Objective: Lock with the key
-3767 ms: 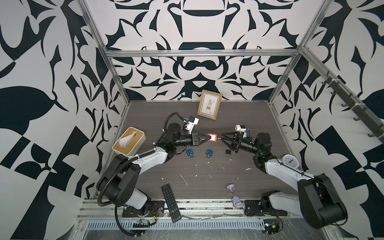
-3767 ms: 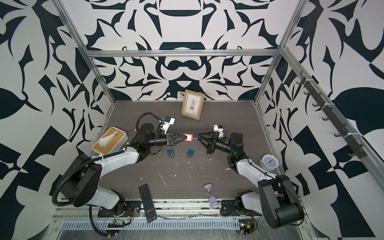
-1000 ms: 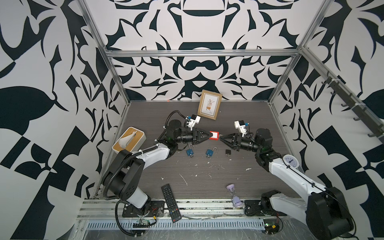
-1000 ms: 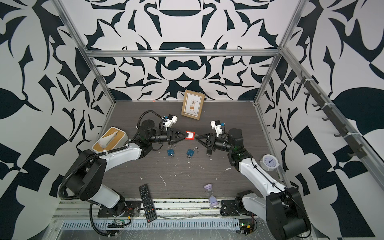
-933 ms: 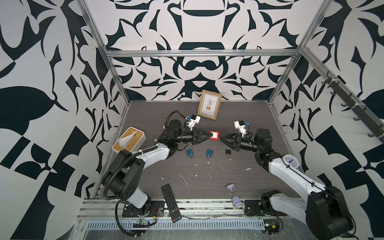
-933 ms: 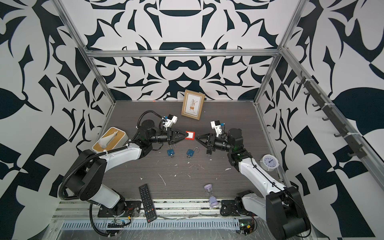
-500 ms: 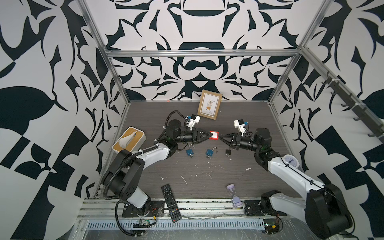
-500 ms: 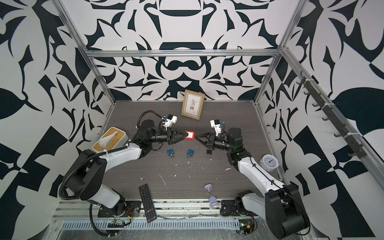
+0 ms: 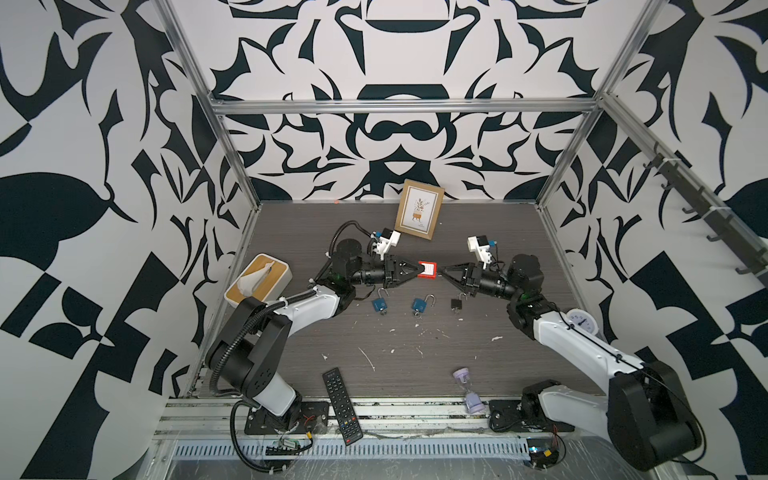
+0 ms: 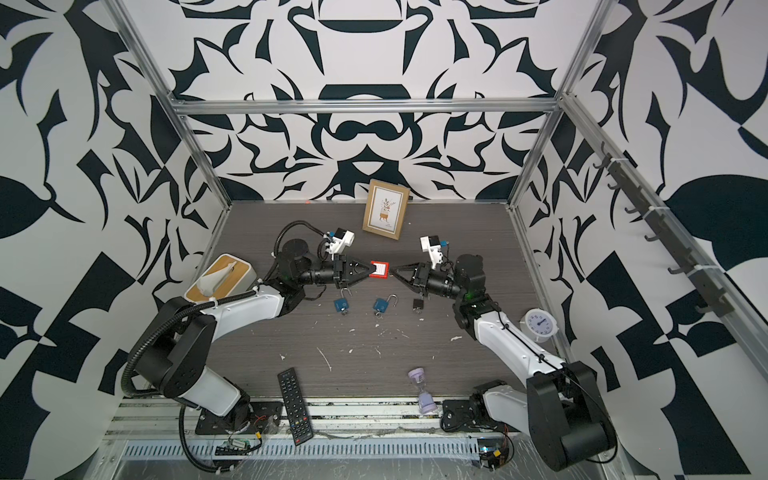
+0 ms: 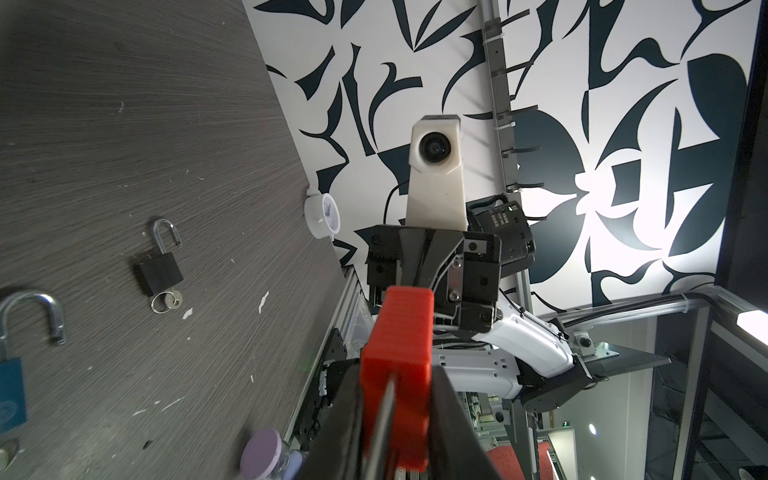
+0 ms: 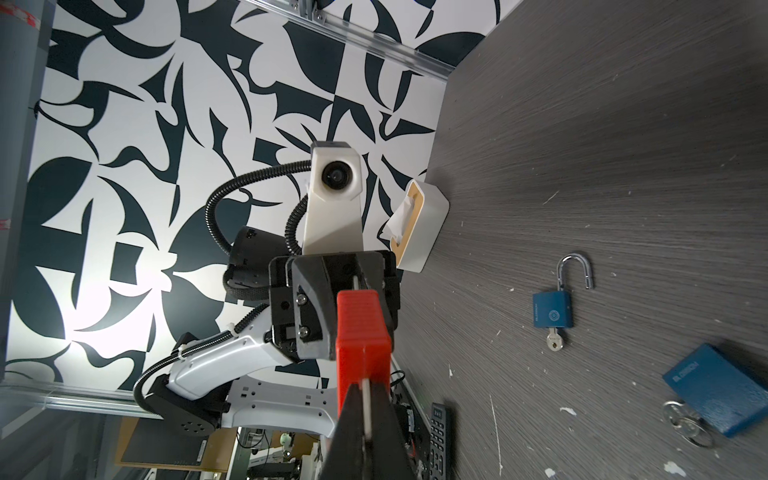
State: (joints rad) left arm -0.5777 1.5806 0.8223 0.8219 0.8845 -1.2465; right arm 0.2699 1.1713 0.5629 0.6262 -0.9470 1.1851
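The robot's right gripper should set the key down on the table [image 9: 484,285] beside the black padlock, toward the white clock.
A red padlock [image 9: 427,269] [image 10: 379,268] hangs in the air above the middle of the table, with my left gripper [image 9: 417,269] [image 11: 397,415] shut on it from the left. My right gripper [image 9: 441,270] [image 12: 365,419] meets the lock's other end from the right. Its jaws are shut on the key [image 12: 365,397], a thin pale strip that runs into the end of the red padlock [image 12: 363,328]. The left wrist view shows the red padlock [image 11: 399,353] between my dark fingers, and a thin metal bar lies along it.
Two open blue padlocks [image 9: 379,304] [image 9: 420,304] and an open black one [image 9: 456,303] lie on the table below the grippers. A tissue box [image 9: 257,280] sits left, a picture frame [image 9: 419,214] behind, a white clock [image 9: 584,326] right, and a remote [image 9: 342,405] and hourglass [image 9: 467,388] near the front.
My right gripper's jaws have stayed shut on the key and turned a little at the lock's end. The left gripper and the red padlock have stayed in place over the last second.
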